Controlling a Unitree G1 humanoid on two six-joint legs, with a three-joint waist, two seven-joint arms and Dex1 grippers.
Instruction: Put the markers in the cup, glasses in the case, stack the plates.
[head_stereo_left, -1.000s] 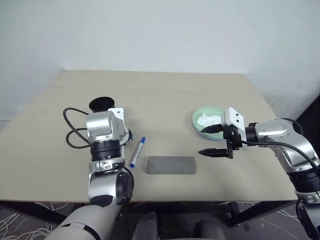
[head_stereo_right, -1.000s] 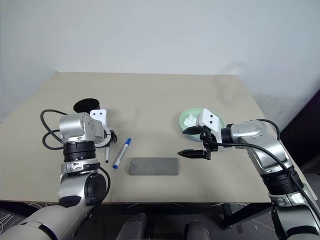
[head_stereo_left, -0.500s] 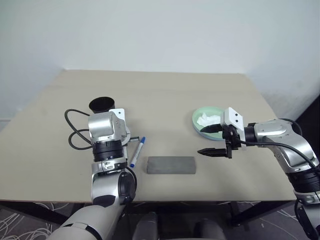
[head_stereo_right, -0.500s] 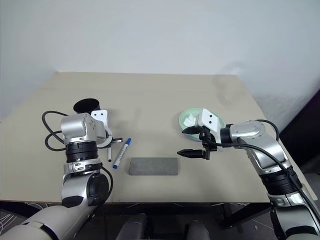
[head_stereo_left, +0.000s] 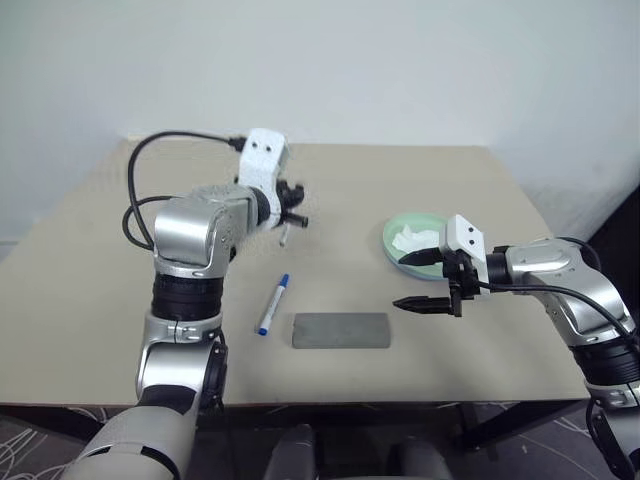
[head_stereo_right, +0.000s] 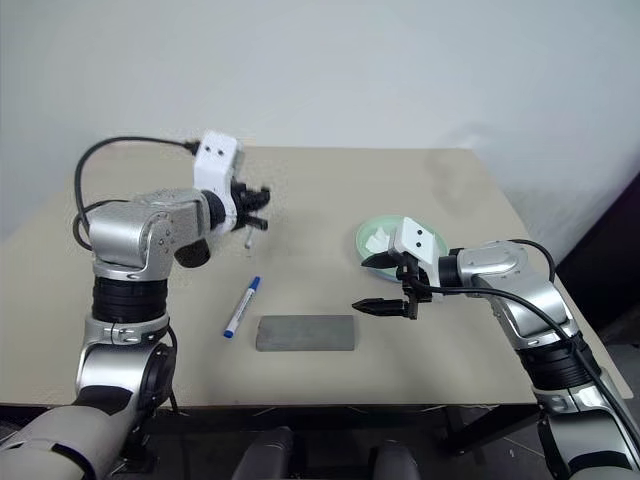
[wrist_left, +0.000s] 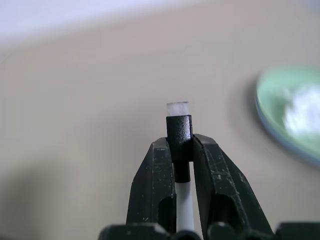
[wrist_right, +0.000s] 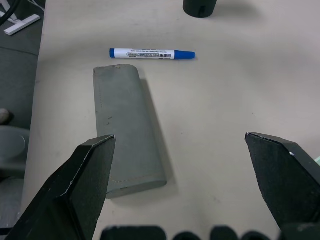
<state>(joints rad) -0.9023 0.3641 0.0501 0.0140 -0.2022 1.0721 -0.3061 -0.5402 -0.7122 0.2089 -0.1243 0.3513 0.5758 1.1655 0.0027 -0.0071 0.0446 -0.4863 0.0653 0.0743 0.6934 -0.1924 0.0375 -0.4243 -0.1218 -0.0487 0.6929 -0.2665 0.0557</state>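
I should use my left gripper to release the white marker inside the black cup standing (head_stereo_left: 220, 232) on the far side of the blue-capped marker.
My left gripper (head_stereo_left: 293, 213) is raised above the table's left half, pointing forward, shut on the white marker with black ends (wrist_left: 179, 131). The marker's white lower end (head_stereo_right: 248, 240) hangs below the fingers. On the table lies the blue-capped marker (head_stereo_left: 273, 304), beside the closed grey case (head_stereo_left: 341, 330). The black cup (wrist_right: 200, 6) stands beyond the blue marker. A mint green plate (head_stereo_left: 398, 232) holds a crumpled white tissue, and a bluish edge shows along its near rim. Beside that plate my right gripper (head_stereo_left: 420, 280) hovers open with nothing in it. The glasses are out of view.
The beige table (head_stereo_left: 420, 180) ends at a white wall behind. A black cable (head_stereo_left: 140, 190) loops off my left forearm. The near table edge (head_stereo_left: 400, 402) runs just in front of the case.
My left gripper shut on the black-ended marker on the table, then rose with it and swung from pointing down to pointing forward. The right arm has not moved.
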